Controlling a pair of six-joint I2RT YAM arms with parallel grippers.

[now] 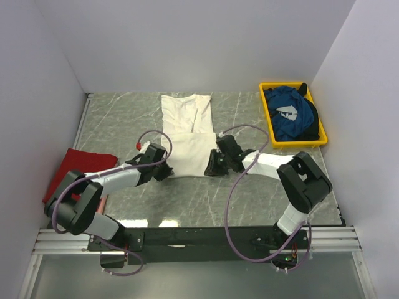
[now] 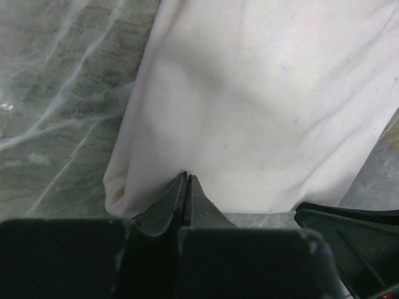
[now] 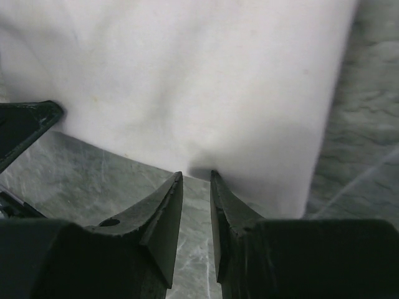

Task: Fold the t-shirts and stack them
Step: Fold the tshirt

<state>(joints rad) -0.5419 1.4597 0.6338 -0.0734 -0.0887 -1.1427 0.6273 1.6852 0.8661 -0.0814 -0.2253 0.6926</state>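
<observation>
My left gripper should open, back off and take the t-shirt's very corner [image 2: 115, 198], because it is only pressing, closed, on top of the cream-white t-shirt near the hem, short of its curled near corner.
The cream-white t-shirt [image 1: 186, 124] lies flat in the middle of the table, its near half a smooth panel about as wide as the far half. My left gripper [image 1: 166, 169] is at the shirt's near left corner. In the left wrist view its jaws [image 2: 186, 175] are shut, pressing on top of the shirt [image 2: 262, 93] near the hem. My right gripper [image 1: 212, 167] is at the near right corner. It [image 3: 196, 174] is slightly open, tips at the hem of the shirt [image 3: 187, 75], holding nothing. The dark red t-shirt [image 1: 78, 167] lies at the left edge. The blue t-shirt [image 1: 290, 112] is bunched in the tray.
The yellow tray [image 1: 268, 118] stands at the back right against the wall. White walls close off the left, back and right sides. Purple cables loop above both arms. The marble tabletop [image 1: 249, 199] shows in front of the shirt.
</observation>
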